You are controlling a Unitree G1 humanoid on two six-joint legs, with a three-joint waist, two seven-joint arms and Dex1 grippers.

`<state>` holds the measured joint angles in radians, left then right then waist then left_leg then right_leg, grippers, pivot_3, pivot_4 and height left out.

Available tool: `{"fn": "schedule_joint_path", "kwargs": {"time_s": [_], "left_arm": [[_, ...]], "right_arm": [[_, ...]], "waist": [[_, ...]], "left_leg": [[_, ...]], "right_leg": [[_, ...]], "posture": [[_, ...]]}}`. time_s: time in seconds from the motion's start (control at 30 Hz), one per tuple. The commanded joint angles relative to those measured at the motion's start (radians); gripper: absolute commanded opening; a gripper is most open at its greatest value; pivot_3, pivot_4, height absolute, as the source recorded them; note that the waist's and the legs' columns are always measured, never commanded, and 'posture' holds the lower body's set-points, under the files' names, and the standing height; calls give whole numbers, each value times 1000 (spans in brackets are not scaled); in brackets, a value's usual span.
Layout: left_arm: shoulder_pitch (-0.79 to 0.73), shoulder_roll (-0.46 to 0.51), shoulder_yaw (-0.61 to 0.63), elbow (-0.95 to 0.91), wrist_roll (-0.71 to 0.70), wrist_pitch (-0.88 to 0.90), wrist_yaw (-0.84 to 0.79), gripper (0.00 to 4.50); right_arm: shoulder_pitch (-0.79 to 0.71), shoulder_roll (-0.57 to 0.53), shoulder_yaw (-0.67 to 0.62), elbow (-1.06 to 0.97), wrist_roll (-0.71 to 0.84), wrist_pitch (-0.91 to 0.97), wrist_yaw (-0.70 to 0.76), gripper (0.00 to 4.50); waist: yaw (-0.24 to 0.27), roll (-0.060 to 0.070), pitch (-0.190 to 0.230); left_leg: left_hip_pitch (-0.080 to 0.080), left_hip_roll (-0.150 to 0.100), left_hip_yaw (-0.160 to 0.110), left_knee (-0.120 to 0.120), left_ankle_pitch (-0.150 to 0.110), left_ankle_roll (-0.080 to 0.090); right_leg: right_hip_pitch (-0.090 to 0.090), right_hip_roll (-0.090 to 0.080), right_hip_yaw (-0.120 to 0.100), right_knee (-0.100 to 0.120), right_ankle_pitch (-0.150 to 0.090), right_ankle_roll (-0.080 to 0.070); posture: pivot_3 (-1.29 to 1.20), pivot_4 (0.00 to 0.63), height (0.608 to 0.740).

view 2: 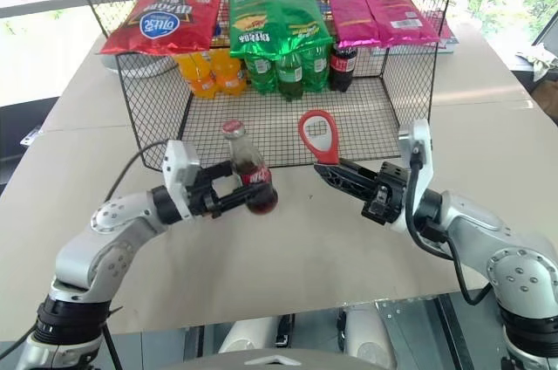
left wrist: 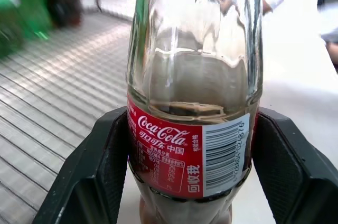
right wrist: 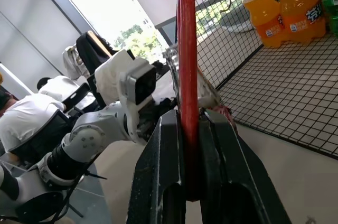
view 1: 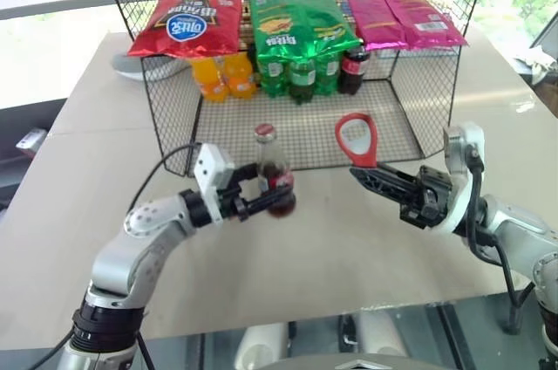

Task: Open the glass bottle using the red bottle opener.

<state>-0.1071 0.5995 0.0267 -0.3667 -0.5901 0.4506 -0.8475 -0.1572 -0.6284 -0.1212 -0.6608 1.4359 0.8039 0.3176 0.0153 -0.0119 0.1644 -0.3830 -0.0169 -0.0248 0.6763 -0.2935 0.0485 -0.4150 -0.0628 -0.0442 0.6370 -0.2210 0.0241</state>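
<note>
My left gripper is holding the leaning glass bottle low, at its red label, so I should set it upright and grip the glass (view 2: 247, 155) above the label before prying.
The glass bottle (view 1: 271, 163) has dark liquid, a red label band and a metal cap (view 1: 265, 132), and it leans slightly. My left gripper (view 1: 277, 195) is shut on it at the label; in the left wrist view its black fingers (left wrist: 103, 163) press both sides of the bottle (left wrist: 193, 76). The red bottle opener (view 1: 357, 140) stands ring end up to the right of the bottle, apart from the cap. My right gripper (view 1: 368, 174) is shut on its handle. In the right wrist view the opener (right wrist: 186, 49) rises edge-on from between the jaws.
A black wire basket (view 1: 410, 117) stands open-fronted behind both grippers. It holds orange soda bottles (view 1: 222, 76), green bottles (view 1: 296, 73) and a plastic cola bottle (view 1: 353, 69), with chip bags (view 1: 187, 19) lying on top. The beige table's (view 1: 331, 256) front edge is near. People sit in the background (right wrist: 21, 113).
</note>
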Motion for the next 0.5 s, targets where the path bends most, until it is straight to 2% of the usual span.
{"fn": "schedule_joint_path", "kwargs": {"time_s": [0.03, 0.07, 0.23, 0.5], "left_arm": [[0, 1, 17, -37, -29, -20, -37, 4103], [2, 2, 19, -39, -29, -21, -43, 4447], [-18, -3, 74, -68, -79, 1, -24, 4447], [-44, 29, 74, -68, -105, 26, -58, 4447]], "right_arm": [[9, -1, -3, -32, -12, -20, 1, 0], [11, -1, -3, -33, -17, -21, 1, 0], [23, 5, 1, -39, -37, -26, 3, 0], [14, 12, 5, -33, -59, -26, 13, 0]], "waist": [[-1, 0, 0], [-1, 0, 0], [-1, 0, 0], [-1, 0, 0]], "left_leg": [[0, 0, 0, 0, 0, 0], [1, 0, 0, 0, 0, 0], [1, 0, 0, 0, 0, 0], [1, 0, 0, 0, 0, 0]], "right_leg": [[0, 0, 0, 0, 0, 0], [0, 0, 0, 0, 0, 0], [0, 0, 0, 0, 0, 0], [0, 1, 0, 1, 0, 0]], "posture": [[0, 150, 740], [0, 150, 740], [0, 150, 740], [0, 150, 740]]}}
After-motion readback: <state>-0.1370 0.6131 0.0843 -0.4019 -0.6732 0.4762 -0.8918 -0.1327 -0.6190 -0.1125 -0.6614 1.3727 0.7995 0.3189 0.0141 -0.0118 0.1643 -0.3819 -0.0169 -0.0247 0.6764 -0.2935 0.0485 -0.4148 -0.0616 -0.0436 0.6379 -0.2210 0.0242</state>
